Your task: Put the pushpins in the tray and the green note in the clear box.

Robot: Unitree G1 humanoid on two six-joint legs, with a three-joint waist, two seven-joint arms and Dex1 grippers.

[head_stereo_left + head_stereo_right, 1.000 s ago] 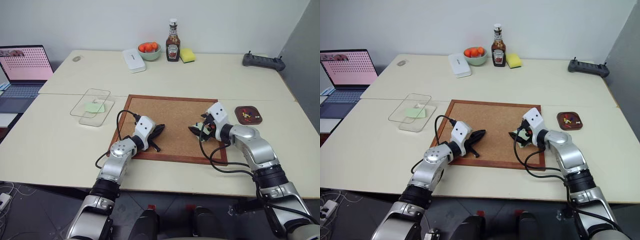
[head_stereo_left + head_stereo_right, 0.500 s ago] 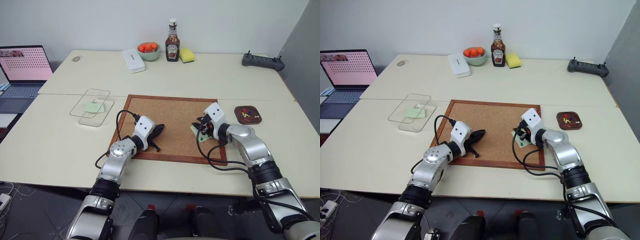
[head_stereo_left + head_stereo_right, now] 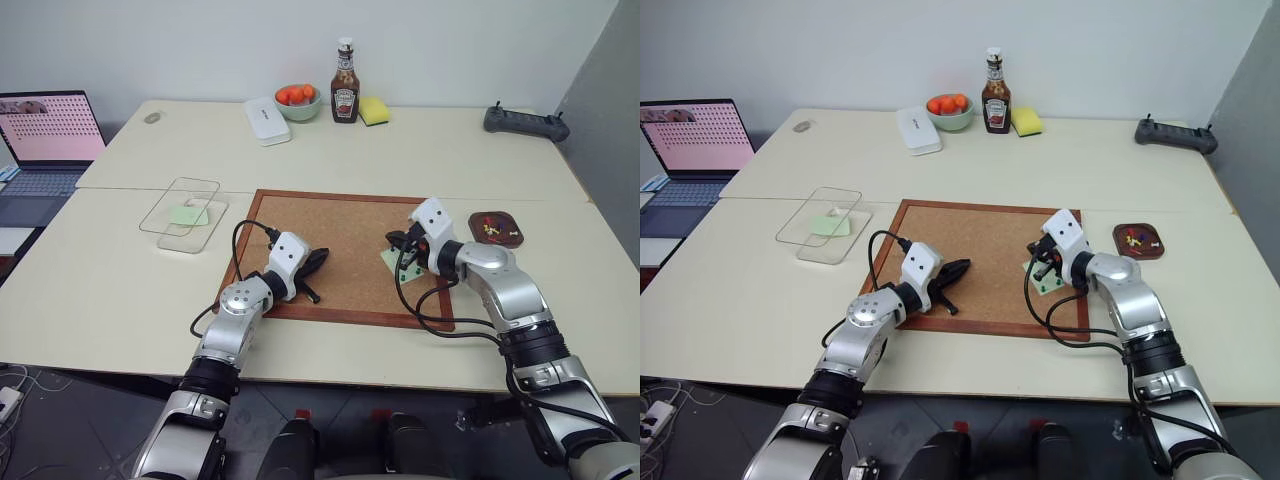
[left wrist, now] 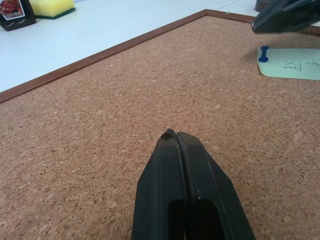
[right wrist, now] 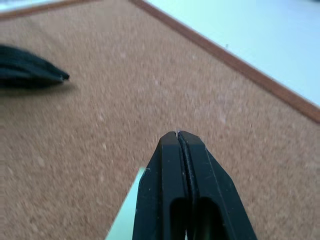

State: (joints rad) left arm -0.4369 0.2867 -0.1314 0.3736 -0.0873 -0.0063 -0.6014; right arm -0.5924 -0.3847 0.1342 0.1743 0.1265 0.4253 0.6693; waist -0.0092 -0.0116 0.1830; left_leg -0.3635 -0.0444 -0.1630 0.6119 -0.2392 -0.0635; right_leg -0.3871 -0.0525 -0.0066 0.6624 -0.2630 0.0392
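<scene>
My shut right gripper, above the blue pushpin in the middle of the green note's far edge, should open and grip the pushpin's head (image 4: 264,48) before pulling.
A pale green note (image 4: 290,67) lies on the cork board (image 3: 340,235), held by a dark blue pushpin (image 4: 263,53) in the middle of its far edge. My right gripper (image 3: 393,241) hovers just above that note, shut, with nothing visible between its fingers (image 5: 172,150). My left gripper (image 3: 318,258) rests low over the board's left part, shut and empty. The clear box (image 3: 190,244) stands on the table to the left with another green note (image 3: 188,213) inside it. The small reddish-brown tray (image 3: 495,214) sits right of the board with a few pins in it.
A laptop (image 3: 45,140) is open at the far left. Along the back stand a white case (image 3: 267,120), a bowl of fruit (image 3: 298,100), a ketchup bottle (image 3: 345,82) and a yellow sponge (image 3: 375,110). A black controller (image 3: 525,122) lies at the back right.
My right gripper's fingers have closed from wide open to shut above the note on the board. The pin and note stay on the board. The left arm has not moved.
</scene>
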